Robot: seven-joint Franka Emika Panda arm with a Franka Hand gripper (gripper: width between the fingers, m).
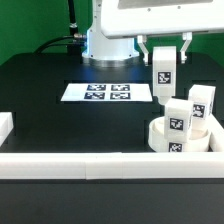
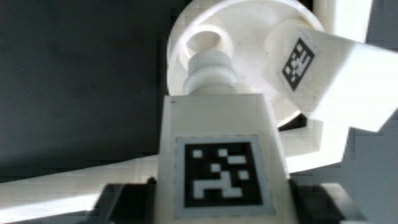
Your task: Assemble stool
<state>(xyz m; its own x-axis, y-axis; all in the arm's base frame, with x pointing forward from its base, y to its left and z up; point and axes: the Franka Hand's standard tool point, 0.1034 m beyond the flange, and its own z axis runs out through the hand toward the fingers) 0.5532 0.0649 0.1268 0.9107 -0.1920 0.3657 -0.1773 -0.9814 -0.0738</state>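
Observation:
The tagged leg is to go beside the mounted legs. Next, my gripper lets go of it in the open hole of the round white seat [image 1: 158,120] [image 2: 208,40].
The round white seat [image 1: 182,138] lies at the exterior view's right, near the front rail. Two tagged white legs [image 1: 201,103] stand upright in it. My gripper [image 1: 163,60] is shut on a third tagged leg [image 1: 163,72] and holds it in the air above and behind the seat. In the wrist view this leg [image 2: 219,150] runs between the dark fingers [image 2: 128,200], its threaded tip pointing at a hole in the seat [image 2: 208,42]. One mounted leg [image 2: 329,68] shows beside that hole.
The marker board [image 1: 98,93] lies flat on the black table in the middle. White border rails run along the front [image 1: 100,164] and at the exterior view's left [image 1: 5,128]. The robot base [image 1: 110,45] stands behind.

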